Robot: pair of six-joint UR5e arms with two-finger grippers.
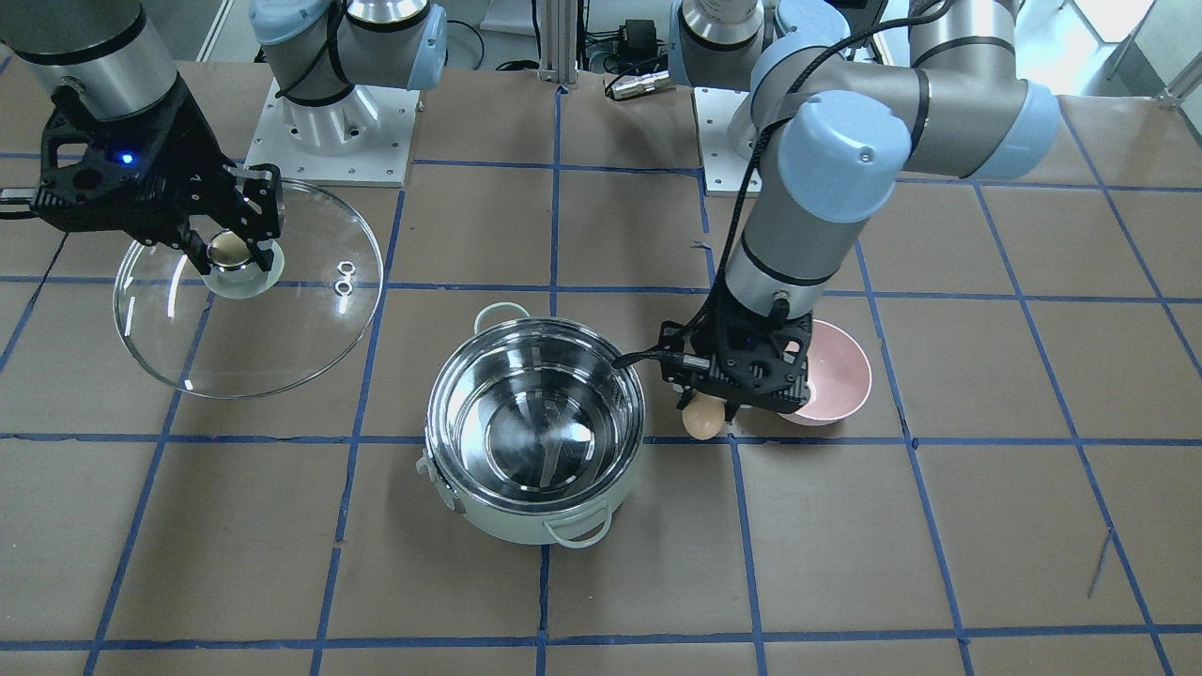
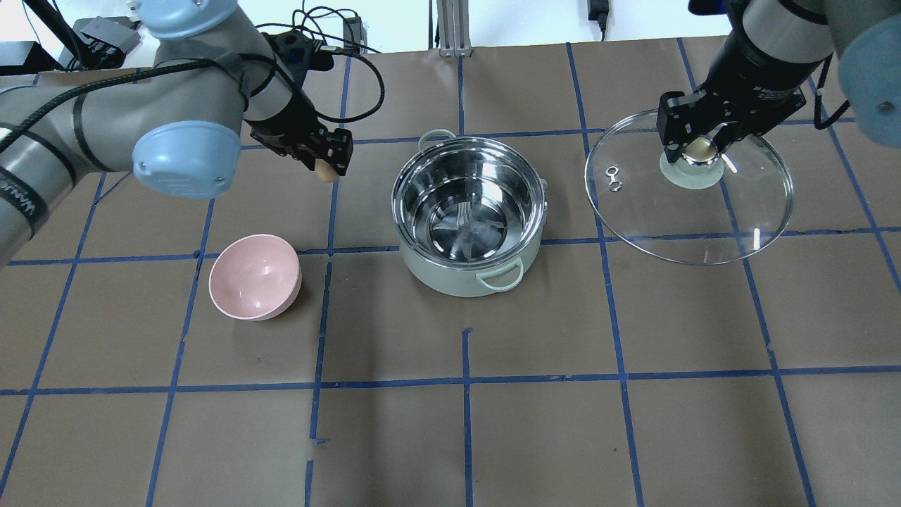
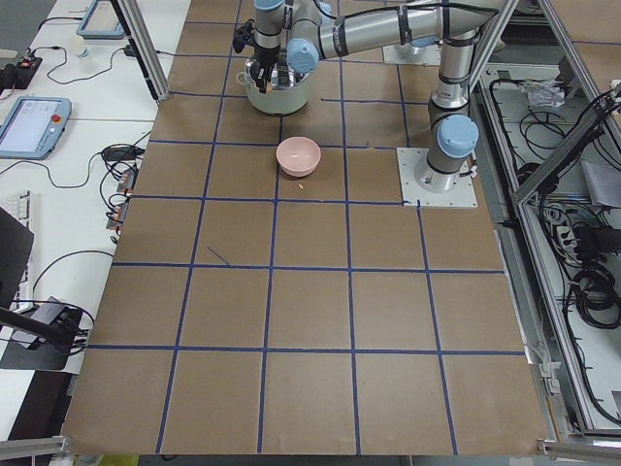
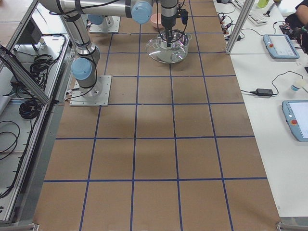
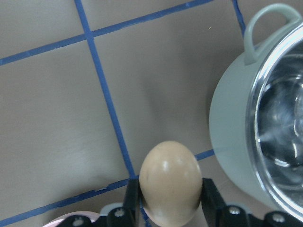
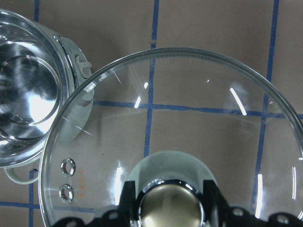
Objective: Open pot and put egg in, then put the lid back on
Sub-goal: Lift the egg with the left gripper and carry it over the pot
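I should set the light brown egg down with my left gripper on the pot's steel bottom (image 1: 582, 429) (image 5: 287, 152), toward the side of the pink bowl.
The mint-green pot (image 2: 470, 278) stands open mid-table, its steel inside empty; it also shows in the front view (image 1: 526, 526). My left gripper (image 2: 326, 169) is shut on the light brown egg (image 5: 170, 182), held above the table to the pot's left; the egg shows below the gripper in the front view (image 1: 701, 420). My right gripper (image 2: 697, 151) is shut on the brassy knob (image 6: 170, 205) of the glass lid (image 2: 704, 218), held in the air to the pot's right. The lid also shows in the front view (image 1: 282, 347).
An empty pink bowl (image 2: 255, 278) sits on the table left of the pot, nearer the front than the left gripper. Brown paper with blue tape lines covers the table (image 2: 464, 422). The arm bases stand at the back.
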